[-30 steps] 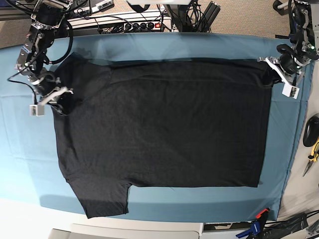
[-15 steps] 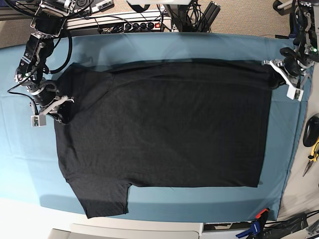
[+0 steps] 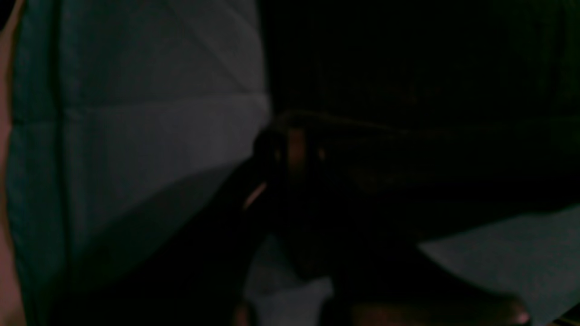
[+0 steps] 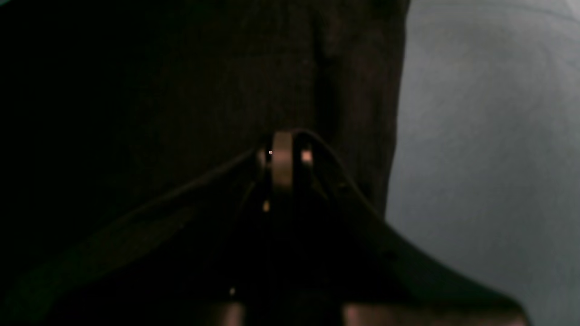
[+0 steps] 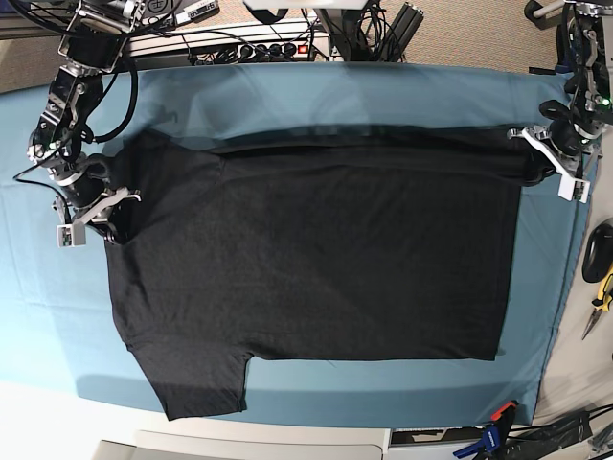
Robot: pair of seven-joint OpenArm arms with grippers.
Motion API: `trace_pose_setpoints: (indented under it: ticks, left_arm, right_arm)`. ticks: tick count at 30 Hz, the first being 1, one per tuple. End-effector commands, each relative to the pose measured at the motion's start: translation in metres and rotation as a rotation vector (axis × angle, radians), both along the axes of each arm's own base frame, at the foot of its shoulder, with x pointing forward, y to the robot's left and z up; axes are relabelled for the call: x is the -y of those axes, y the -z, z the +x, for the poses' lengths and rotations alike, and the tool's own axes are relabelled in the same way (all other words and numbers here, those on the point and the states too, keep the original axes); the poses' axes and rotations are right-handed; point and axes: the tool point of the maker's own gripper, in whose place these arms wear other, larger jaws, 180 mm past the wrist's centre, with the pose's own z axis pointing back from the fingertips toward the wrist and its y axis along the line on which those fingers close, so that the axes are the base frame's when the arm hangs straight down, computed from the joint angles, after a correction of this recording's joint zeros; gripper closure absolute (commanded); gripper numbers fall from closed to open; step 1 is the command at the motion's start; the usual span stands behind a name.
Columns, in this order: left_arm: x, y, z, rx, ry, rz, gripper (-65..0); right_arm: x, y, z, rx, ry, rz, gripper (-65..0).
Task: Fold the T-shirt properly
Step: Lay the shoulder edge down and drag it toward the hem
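Note:
The robot's left gripper should release the black T-shirt's far right corner just farther outward, along its side edge [image 5: 523,188] by the teal table cloth.
The black T-shirt [image 5: 316,259] lies spread on the teal table cloth [image 5: 316,91], one sleeve hanging toward the near left corner. My right gripper [image 5: 113,213], at the left of the base view, is shut on the shirt's left shoulder area. My left gripper [image 5: 533,153], at the right, is shut on the shirt's far right corner. The far edge bows loosely between them and casts a shadow on the cloth. In the right wrist view the gripper [image 4: 283,156] pinches a raised ridge of dark T-shirt fabric [image 4: 181,113]. The left wrist view is dim; the gripper [image 3: 292,149] pinches the T-shirt fabric [image 3: 430,149].
Power strips and cables [image 5: 239,43] sit behind the table's far edge. Yellow-handled pliers [image 5: 601,297] and a black object [image 5: 599,249] lie off the cloth at the right. A blue and orange clamp [image 5: 493,436] sits at the near right corner.
Both grippers have moved outward and slightly toward the near side, still holding the shirt. The far edge has been drawn toward the near side between them.

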Motion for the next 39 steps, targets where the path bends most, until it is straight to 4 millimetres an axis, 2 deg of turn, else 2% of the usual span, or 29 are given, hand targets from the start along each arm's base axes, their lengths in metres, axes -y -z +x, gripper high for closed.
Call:
trace_pose_setpoints:
  ticks: [1,9,13,22,24,28,39]
  left_arm:
    - [-0.006,-0.016,0.012,0.056,0.003,0.019,0.0]
    - [-0.002,-0.018,0.017,0.065,0.014,0.014,0.0]
    - [0.011,-0.012,0.017,0.054,0.049,0.009,0.0]
    - [0.037,-0.010,0.036,0.068,0.151,0.065,0.0]
    - [0.036,-0.010,0.036,0.068,0.149,0.067,0.0]
    - [0.022,-0.008,0.038,0.060,0.090,0.123,0.0]
    - [0.017,-0.009,0.039,0.065,0.078,0.148,0.0]
  right_arm:
    - [0.007,-0.025,0.012,0.084,0.007,-0.010,0.0]
    - [0.006,-0.026,0.014,0.087,0.005,-0.012,0.0]
    - [0.000,-0.022,0.015,0.073,-0.017,-0.034,0.0]
    - [-0.006,-0.012,0.017,0.041,-0.017,-0.075,0.0]
    - [0.001,-0.011,0.017,0.035,0.022,-0.088,0.0]
    - [0.015,-0.009,0.018,0.024,0.101,-0.107,0.0]
    - [0.019,-0.009,0.018,0.022,0.124,-0.107,0.0]
